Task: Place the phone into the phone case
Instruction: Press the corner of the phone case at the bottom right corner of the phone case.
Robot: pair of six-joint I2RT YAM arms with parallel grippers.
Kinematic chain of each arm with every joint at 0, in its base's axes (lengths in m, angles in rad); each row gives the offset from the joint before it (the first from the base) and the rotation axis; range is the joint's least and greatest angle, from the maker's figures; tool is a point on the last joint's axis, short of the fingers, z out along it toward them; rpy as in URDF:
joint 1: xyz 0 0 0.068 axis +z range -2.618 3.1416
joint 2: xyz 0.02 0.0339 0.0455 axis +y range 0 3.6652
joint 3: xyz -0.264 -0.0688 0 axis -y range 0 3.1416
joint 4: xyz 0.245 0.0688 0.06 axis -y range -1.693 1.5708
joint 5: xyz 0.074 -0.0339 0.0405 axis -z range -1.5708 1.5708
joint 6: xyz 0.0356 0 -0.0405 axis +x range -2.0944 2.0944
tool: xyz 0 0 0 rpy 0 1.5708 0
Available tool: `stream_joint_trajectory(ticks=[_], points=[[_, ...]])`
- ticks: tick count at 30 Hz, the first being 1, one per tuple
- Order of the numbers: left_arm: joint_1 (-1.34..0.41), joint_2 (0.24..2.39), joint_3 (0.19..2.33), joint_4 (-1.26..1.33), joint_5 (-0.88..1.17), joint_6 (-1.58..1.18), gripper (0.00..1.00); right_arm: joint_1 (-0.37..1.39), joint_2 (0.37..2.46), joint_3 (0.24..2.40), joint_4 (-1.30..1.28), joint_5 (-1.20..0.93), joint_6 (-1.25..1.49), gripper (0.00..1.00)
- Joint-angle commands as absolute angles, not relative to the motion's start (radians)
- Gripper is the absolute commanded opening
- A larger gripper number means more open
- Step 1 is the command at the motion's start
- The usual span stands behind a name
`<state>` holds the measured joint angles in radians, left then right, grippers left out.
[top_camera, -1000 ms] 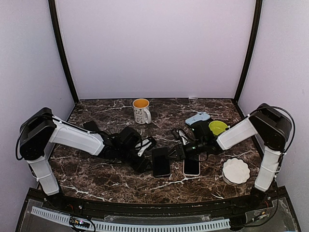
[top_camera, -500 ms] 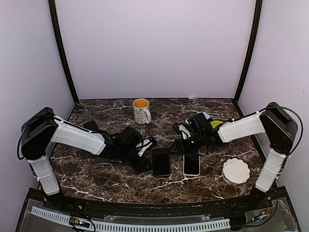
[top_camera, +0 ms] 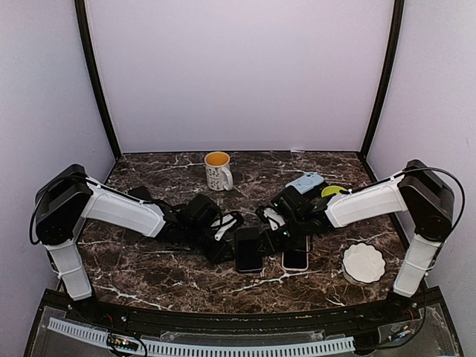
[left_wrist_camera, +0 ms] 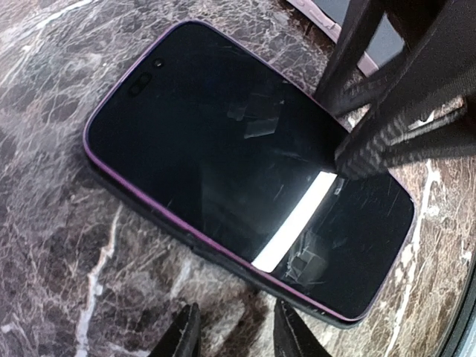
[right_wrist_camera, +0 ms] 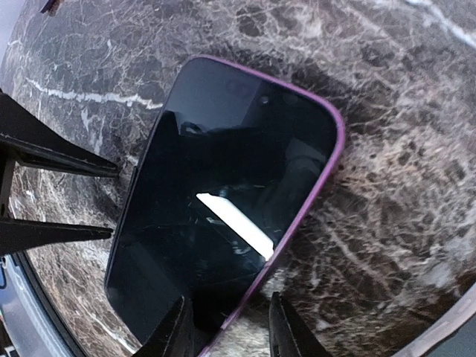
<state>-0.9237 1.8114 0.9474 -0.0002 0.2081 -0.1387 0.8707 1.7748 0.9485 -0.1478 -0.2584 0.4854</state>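
I need to back my right gripper off, since the phone's purple edge stands above the black rim, then take the phone across both long sides (top_camera: pixel 248 260) and lift it toward my left gripper.
A dark-screened phone (top_camera: pixel 248 249) with a purple edge lies flat on the marble table between both arms. Under its purple edge runs a thicker black rim (left_wrist_camera: pixel 149 212), apparently the phone case around it. My left gripper (top_camera: pixel 227 236) hovers just off the phone's left long side. Its jaws (left_wrist_camera: pixel 238 335) stand apart over bare marble with nothing between them. From the other side my right gripper (top_camera: pixel 269 232) reaches in and is open. Its fingertips (right_wrist_camera: pixel 227 335) straddle the phone's (right_wrist_camera: pixel 223 216) purple edge, and in the left wrist view its fingers (left_wrist_camera: pixel 387 111) rest at the screen (left_wrist_camera: pixel 223 149).
A second phone (top_camera: pixel 295 256) with a pale pink rim lies just right of the dark one. Behind stand a white mug (top_camera: pixel 218 169), a light blue case-like shell (top_camera: pixel 305 181) and a green bowl (top_camera: pixel 335 195). A white scalloped dish (top_camera: pixel 364 262) sits front right.
My right gripper has moved slightly frontward along the dark phone's right edge. The left gripper's jaws have narrowed; that arm has barely moved.
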Motion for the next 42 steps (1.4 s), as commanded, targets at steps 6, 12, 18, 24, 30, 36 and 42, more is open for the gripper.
stream_joint_trajectory(ticks=[6,12,18,24,30,36,42], points=[[-0.922,1.857,0.956,-0.065,0.276,-0.148,0.31,0.922,1.811,0.975,-0.195,-0.193,0.574,0.20],[-0.923,1.866,0.963,-0.060,0.299,-0.160,0.28,0.951,1.832,0.992,-0.193,-0.193,0.610,0.12],[-0.923,1.856,0.963,-0.054,0.299,-0.158,0.28,0.983,1.865,1.003,-0.177,-0.208,0.638,0.07],[-0.922,1.851,0.963,-0.066,0.289,-0.147,0.28,0.995,1.861,0.991,-0.229,-0.189,0.643,0.09],[-0.923,1.844,0.958,-0.073,0.277,-0.136,0.28,0.996,1.779,1.047,-0.347,-0.122,0.611,0.18],[-0.923,1.843,0.953,-0.074,0.291,-0.143,0.28,0.996,1.752,1.079,-0.390,-0.101,0.620,0.21],[-0.923,1.819,0.928,-0.067,0.310,-0.138,0.28,0.999,1.751,1.036,-0.368,-0.108,0.654,0.29]])
